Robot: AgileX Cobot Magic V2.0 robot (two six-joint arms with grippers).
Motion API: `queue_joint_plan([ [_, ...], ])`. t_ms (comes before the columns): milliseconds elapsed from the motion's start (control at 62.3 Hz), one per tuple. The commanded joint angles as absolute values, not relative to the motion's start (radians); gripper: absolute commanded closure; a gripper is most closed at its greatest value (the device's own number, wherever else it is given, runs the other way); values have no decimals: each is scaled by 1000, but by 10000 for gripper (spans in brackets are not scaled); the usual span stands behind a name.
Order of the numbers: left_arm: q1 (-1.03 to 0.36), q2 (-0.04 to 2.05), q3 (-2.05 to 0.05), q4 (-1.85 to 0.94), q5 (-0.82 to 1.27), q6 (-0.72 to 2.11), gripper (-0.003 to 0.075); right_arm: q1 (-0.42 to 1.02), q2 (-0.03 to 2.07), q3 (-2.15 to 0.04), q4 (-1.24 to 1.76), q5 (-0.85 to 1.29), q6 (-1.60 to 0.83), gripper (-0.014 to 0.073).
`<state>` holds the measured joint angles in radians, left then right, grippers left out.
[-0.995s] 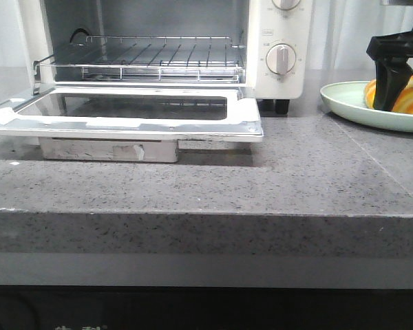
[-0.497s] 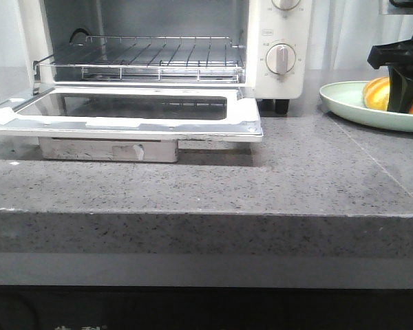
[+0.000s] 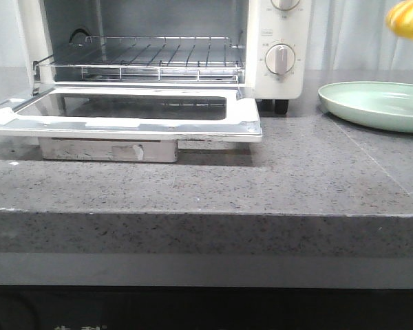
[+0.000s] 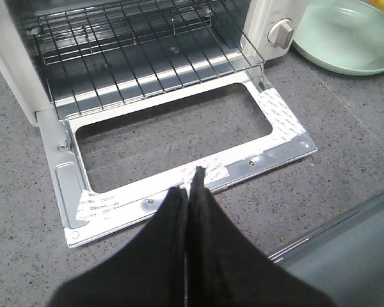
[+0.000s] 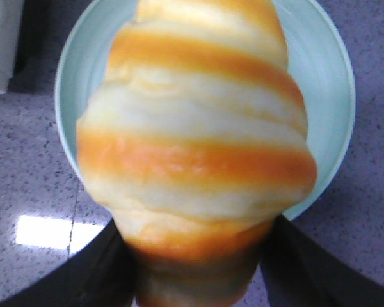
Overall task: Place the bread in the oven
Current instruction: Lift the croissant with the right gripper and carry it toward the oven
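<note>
The bread will go down on the front middle of the oven's wire rack (image 3: 168, 42) from my right gripper.
The bread (image 5: 195, 147), a golden bun with orange stripes, is held between my right gripper's black fingers (image 5: 102, 268) above the green plate (image 5: 333, 70). In the front view the bread (image 3: 406, 19) shows only at the top right edge, well above the plate (image 3: 375, 106); the right gripper is almost out of that view. The white oven (image 3: 279, 48) stands at the back left with its door (image 3: 131, 117) folded down flat and its wire rack (image 3: 144, 58) bare. My left gripper (image 4: 191, 182) is shut and empty, hovering over the door's front edge (image 4: 243, 167).
The grey stone counter (image 3: 296, 172) has a front edge close to the camera. The oven's knobs (image 3: 281, 60) face forward to the right of the opening. The open door juts out over the counter on the left.
My right gripper has lifted the bread off the green plate and risen to the top right edge of the front view. The plate now lies bare. The oven has not moved.
</note>
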<state>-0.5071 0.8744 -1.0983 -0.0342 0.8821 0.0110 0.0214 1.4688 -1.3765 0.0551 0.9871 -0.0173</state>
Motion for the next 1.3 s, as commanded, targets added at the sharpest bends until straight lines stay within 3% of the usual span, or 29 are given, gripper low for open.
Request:
queue_joint_plan([
  [0, -505, 866, -1122, -37, 817, 0, 738, 37, 1365, -1369, 77, 980, -35, 373],
  [273, -505, 866, -1122, -37, 815, 0, 738, 203, 1186, -1227, 109, 1004, -44, 373],
  [513, -505, 866, -1122, -37, 809, 0, 738, 419, 1193, -1233, 186, 967, -41, 373],
  [882, -505, 866, -1122, -37, 809, 0, 738, 632, 1442, -1458, 54, 941, 129, 373],
  [1283, -505, 868, -1122, -22, 809, 0, 738, 705, 1779, -1858, -214, 1035, 434, 373],
])
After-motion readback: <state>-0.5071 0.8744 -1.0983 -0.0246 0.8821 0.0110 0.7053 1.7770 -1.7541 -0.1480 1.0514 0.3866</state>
